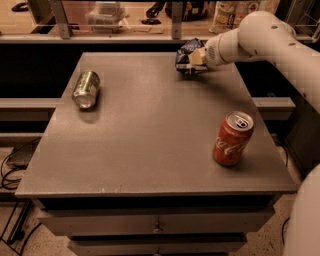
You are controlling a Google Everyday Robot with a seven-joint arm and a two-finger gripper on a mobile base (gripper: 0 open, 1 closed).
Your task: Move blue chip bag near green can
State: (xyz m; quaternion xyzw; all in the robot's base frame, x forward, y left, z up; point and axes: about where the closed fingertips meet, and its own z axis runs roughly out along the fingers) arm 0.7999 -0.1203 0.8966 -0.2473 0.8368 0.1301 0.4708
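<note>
Next, my gripper releases the blue chip bag beside the green can (pixel 120 87), on the can's side that faces the middle of the table.
The blue chip bag (pixel 183 52) is at the back edge of the table, right of centre, bunched up and raised off the surface. My gripper (pixel 194 59) comes in from the right on the white arm and is shut on the bag's right side. The green can (pixel 86 89) lies on its side at the left of the table, far from the bag, with its shiny top facing the front.
A red Coca-Cola can (pixel 233 138) stands upright at the front right of the grey table (pixel 150 125). The white arm (pixel 270 35) spans the back right corner. A shelf with clutter (pixel 110 15) runs behind the table. Drawers (pixel 157 225) sit below the front edge.
</note>
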